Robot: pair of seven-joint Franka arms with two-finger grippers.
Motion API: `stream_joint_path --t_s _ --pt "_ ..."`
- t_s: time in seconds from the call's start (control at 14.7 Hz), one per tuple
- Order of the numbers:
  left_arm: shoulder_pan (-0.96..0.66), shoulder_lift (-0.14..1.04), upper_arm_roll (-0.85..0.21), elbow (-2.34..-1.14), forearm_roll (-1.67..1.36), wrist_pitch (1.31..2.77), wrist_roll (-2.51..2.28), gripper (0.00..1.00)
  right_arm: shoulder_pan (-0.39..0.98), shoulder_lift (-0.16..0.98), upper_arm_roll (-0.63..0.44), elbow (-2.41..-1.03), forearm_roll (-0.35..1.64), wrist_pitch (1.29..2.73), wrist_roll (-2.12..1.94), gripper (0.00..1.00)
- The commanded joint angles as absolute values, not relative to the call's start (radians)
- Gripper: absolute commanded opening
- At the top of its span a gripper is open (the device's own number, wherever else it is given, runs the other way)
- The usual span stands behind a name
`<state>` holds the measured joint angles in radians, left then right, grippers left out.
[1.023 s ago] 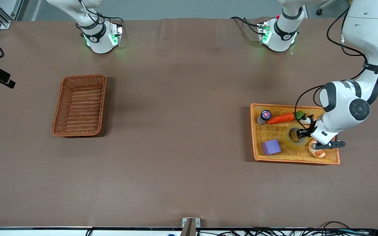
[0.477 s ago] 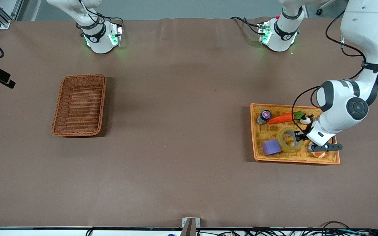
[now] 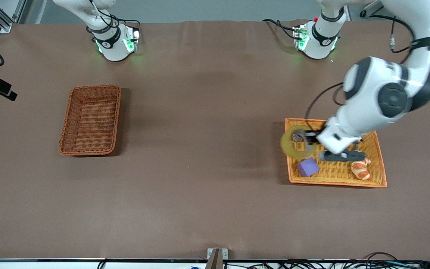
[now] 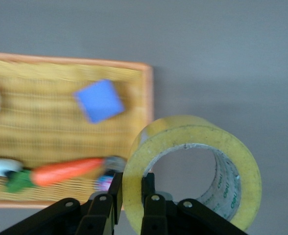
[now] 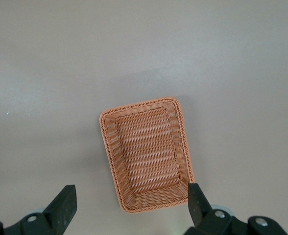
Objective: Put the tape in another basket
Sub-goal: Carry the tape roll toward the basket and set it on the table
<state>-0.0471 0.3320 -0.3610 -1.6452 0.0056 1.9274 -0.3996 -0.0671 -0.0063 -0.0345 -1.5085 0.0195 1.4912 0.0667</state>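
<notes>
My left gripper needs to let go of the tape on the bare brown table about midway (image 3: pixel 198 135) between the tray and the basket. The tape is now held over the tray's edge.
My left gripper (image 3: pixel 309 141) is shut on the wall of the tape (image 3: pixel 293 146), a translucent yellowish roll. It holds the tape in the air over the edge of the orange-yellow tray (image 3: pixel 375 149) that faces the right arm's end. In the left wrist view the fingers (image 4: pixel 115 188) pinch the tape's (image 4: pixel 183 129) wall, one inside the ring and one outside. The reddish-brown wicker basket (image 3: pixel 91 119) stands empty toward the right arm's end. My right gripper (image 5: pixel 132 203) is open, high over the basket (image 5: pixel 146 152), and shows at the left edge of the front view.
The tray holds a purple cube (image 3: pixel 307 166) and a croissant (image 3: pixel 361 169). The left wrist view also shows a carrot (image 4: pixel 68 171) and a small bottle (image 4: pixel 107 178) in the tray (image 4: pixel 46 142). Bare brown table lies between tray and basket.
My left gripper has lifted the tape out of the tray and carried it toward the right arm's end, to the tray's edge. The basket has not moved.
</notes>
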Motion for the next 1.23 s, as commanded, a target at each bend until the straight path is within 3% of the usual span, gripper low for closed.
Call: stream_joint_path --t_s 0.0,0.14,0.27,0.48,0.68,0.75,0.82,0.89,0.95,1.16 --pt "-0.213 0.466 -0.354 -1.519 0.008 1.913 -0.584 0.00 -0.075 -0.017 -0.034 -1.513 0.043 1.493 0.055 1.00" --pt "-0.312 0.570 -0.351 -1.430 0.008 1.924 -0.723 0.00 -0.077 -0.017 -0.034 -1.513 0.043 1.493 0.055 1.00" --pt "-0.444 0.676 -0.336 -1.372 0.014 2.030 -0.840 0.00 -0.077 -0.017 -0.034 -1.513 0.043 1.493 0.055 1.00" --pt "-0.590 0.782 -0.266 -1.368 0.043 2.239 -0.940 0.01 -0.075 -0.017 -0.034 -1.513 0.043 1.493 0.055 1.00" --pt "-0.685 0.839 -0.198 -1.367 0.043 2.278 -0.962 0.05 -0.075 -0.017 -0.034 -1.513 0.043 1.493 0.055 1.00" --pt "-0.704 0.842 -0.181 -1.368 0.044 2.278 -0.962 0.13 -0.075 -0.017 -0.034 -1.513 0.043 1.494 0.055 1.00" --pt "-0.712 0.844 -0.170 -1.370 0.054 2.278 -0.951 0.31 -0.075 -0.017 -0.034 -1.513 0.043 1.494 0.055 1.00" --pt "-0.709 0.841 -0.164 -1.371 0.084 2.278 -0.936 0.73 -0.075 -0.017 -0.034 -1.513 0.043 1.494 0.055 1.00" --pt "-0.707 0.835 -0.164 -1.373 0.130 2.276 -0.927 0.98 -0.075 -0.015 -0.034 -1.513 0.043 1.494 0.055 1.00" --pt "-0.666 0.760 -0.163 -1.371 0.161 2.249 -0.925 1.00 -0.068 -0.012 -0.028 -1.513 0.058 1.497 0.055 1.00"
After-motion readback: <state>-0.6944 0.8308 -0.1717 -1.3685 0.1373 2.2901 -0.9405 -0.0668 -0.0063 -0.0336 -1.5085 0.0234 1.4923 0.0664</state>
